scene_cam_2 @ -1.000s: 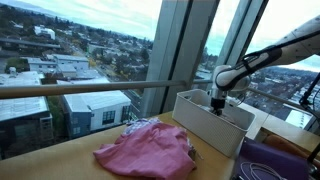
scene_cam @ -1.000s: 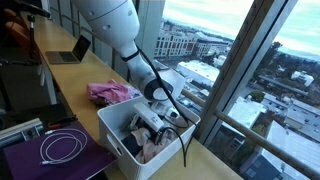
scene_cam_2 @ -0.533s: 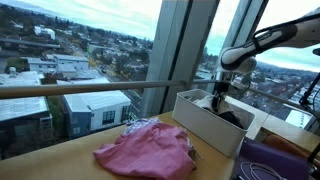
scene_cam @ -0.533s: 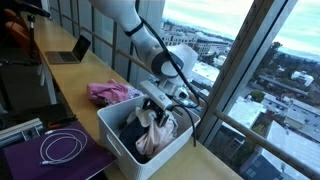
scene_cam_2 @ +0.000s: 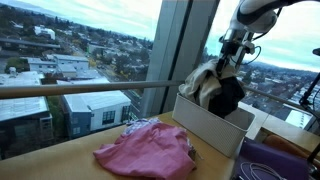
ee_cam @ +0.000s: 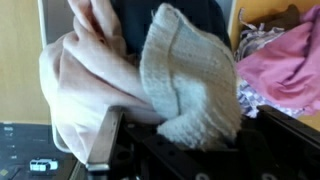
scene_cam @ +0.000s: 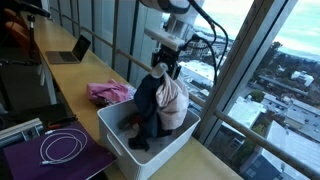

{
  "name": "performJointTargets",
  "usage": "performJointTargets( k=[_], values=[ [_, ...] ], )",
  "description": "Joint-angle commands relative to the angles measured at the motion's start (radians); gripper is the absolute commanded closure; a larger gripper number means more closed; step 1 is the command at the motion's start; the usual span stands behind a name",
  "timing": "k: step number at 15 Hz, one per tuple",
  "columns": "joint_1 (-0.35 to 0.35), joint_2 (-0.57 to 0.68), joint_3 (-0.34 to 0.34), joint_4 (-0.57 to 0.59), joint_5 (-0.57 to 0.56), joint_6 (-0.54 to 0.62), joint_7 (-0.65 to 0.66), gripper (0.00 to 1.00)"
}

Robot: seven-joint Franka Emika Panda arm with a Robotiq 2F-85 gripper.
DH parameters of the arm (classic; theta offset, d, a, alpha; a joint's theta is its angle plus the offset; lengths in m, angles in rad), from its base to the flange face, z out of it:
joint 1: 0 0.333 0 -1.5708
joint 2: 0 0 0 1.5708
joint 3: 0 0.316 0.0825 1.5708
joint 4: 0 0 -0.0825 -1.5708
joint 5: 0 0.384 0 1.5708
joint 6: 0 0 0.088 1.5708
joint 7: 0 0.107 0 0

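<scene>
I need to let go of the bundle of clothes, still hanging above the white bin, with my gripper on the wooden counter, at the laptop end of the pink garment (scene_cam: 96, 88).
My gripper (scene_cam: 166, 63) (scene_cam_2: 232, 57) is shut on a bundle of clothes (scene_cam: 162, 100) (scene_cam_2: 218, 90) and holds it above the white bin (scene_cam: 152, 156) (scene_cam_2: 203, 124). The bundle is a dark navy garment, a pale pink one and a grey knitted piece. Its lower end still hangs down into the bin. In the wrist view the grey knit (ee_cam: 190, 80) and the pale pink cloth (ee_cam: 75, 85) fill the frame, pinched at my gripper (ee_cam: 180, 135). What else lies in the bin is mostly hidden.
A pink garment (scene_cam: 110, 93) (scene_cam_2: 150, 148) (ee_cam: 285, 60) lies on the wooden counter beside the bin. A coiled white cable (scene_cam: 60, 148) rests on a purple mat, and a laptop (scene_cam: 70, 50) stands further back. Tall windows with a metal rail (scene_cam_2: 90, 88) run along the counter.
My gripper closed on the clothes inside the bin and rose well above it, pulling the bundle up and partly out. The pink garment on the counter has not moved.
</scene>
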Motion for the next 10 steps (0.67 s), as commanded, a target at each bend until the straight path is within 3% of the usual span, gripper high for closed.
performJointTargets(
  k=[1,10],
  values=[
    [0.064,-0.062,0.027,0.094,0.015,-0.07,0.038,0.99],
    [0.316,-0.104,0.144,0.331,-0.069,-0.219,0.151,0.99]
  ],
)
